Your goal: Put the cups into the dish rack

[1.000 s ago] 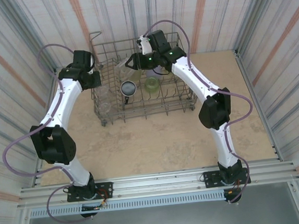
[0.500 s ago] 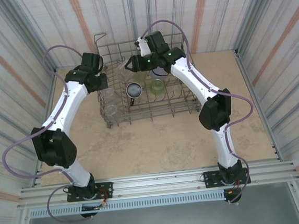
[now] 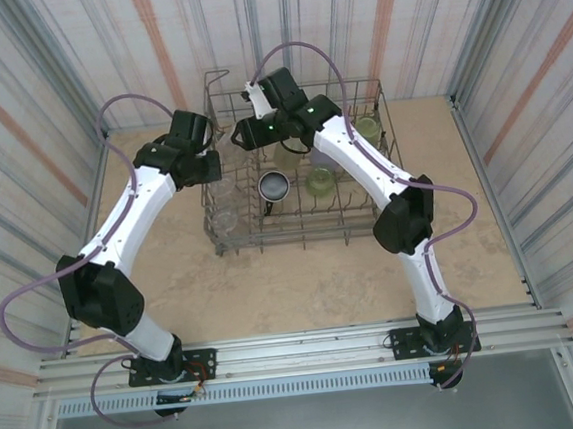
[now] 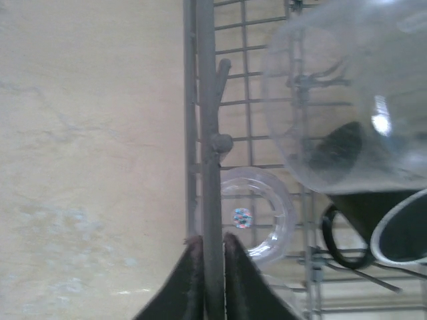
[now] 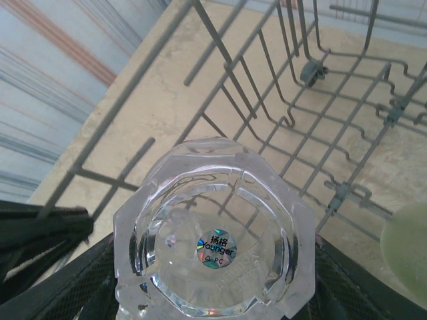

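Observation:
Next, I let go of the clear cup with my right gripper along the rack's side rim, just behind the other clear cups (image 3: 223,160) (image 5: 220,210).
The grey wire dish rack (image 3: 298,235) stands at the back of the table. My left gripper (image 3: 205,171) is at its left rim; in the left wrist view the gripper (image 4: 213,239) is shut on the rim wire (image 4: 205,133). My right gripper (image 3: 246,133) hovers over the rack's back left, shut on a clear cup (image 5: 213,233) whose stickered base faces the camera. Inside the rack are a dark cup with a shiny rim (image 3: 274,185), yellow-green cups (image 3: 321,179) (image 3: 289,154) (image 3: 366,127) and clear cups (image 3: 225,220) (image 4: 257,217).
Striped walls close in the table on the left, back and right. Bare tabletop (image 3: 303,283) lies between the rack and the arm bases. Upright tines (image 5: 267,113) run under the held cup. A large clear cup (image 4: 347,100) lies close to the left wrist camera.
The dish rack has slid to the right across the table, with my left gripper on its rim. The right gripper, still holding the clear cup, has shifted slightly left over the rack.

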